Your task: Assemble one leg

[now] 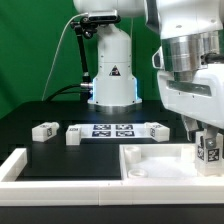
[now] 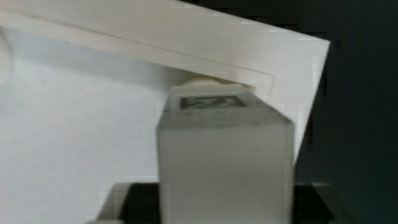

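Next, my gripper opens, turns back and grips the leg's sides (image 1: pixel 209 157) before screwing it further, as the leg stands in the panel's corner and the gripper is turned far round.
My gripper (image 1: pixel 207 136) is shut on one leg (image 1: pixel 210 152), a white oblong block with a black-and-white tag, and holds it upright at the exterior view's right. The leg is over the near right corner of the large white panel with a raised rim (image 1: pixel 150 162). In the wrist view the leg (image 2: pixel 222 140) runs out from between my gripper's (image 2: pixel 222 203) jaws, and its tagged end meets the panel's corner (image 2: pixel 107 110). Whether they touch I cannot tell. Three more legs lie on the table: two at the left (image 1: pixel 43 131) (image 1: pixel 73 134) and one at the right (image 1: pixel 155 129).
The marker board (image 1: pixel 112 130) lies flat between the loose legs. The robot's base (image 1: pixel 110 70) stands behind it. A white raised border (image 1: pixel 20 165) runs along the table's front left. The table is black.
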Controlling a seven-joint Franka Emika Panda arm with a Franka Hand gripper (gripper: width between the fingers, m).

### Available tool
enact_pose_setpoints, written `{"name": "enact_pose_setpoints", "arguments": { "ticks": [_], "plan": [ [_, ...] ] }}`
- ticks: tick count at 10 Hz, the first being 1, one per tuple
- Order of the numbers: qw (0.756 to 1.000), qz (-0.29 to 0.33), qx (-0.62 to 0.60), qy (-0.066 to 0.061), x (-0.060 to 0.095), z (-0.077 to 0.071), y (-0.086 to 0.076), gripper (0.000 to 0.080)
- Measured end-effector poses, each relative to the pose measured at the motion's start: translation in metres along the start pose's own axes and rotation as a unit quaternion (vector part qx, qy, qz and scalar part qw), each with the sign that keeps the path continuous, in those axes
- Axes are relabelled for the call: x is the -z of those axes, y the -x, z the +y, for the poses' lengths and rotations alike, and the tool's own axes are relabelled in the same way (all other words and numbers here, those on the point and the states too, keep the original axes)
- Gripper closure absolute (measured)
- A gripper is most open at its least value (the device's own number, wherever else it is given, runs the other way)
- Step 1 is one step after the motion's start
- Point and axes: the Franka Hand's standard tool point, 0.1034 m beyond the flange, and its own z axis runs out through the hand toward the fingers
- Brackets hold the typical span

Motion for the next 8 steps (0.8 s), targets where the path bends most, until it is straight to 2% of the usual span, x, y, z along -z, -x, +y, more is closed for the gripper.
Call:
{"name": "enact_pose_setpoints", "arguments": {
  "ticks": [2,3,4,8],
  "plan": [
    [0.999,-0.003,-0.035,0.001,-0.0008,0.0005,0.0013,0.0506],
    [1.0,-0.004,-0.008,0.001,-0.0009,0.0006,0.0011,0.0331],
    [1.0,-0.005,0.004,0.005,0.0002,-0.0004,0.0001,0.0203],
    [0.978,-0.005,0.209,0.006,0.0004,-0.0011,0.0025,0.0155]
  ]
}}
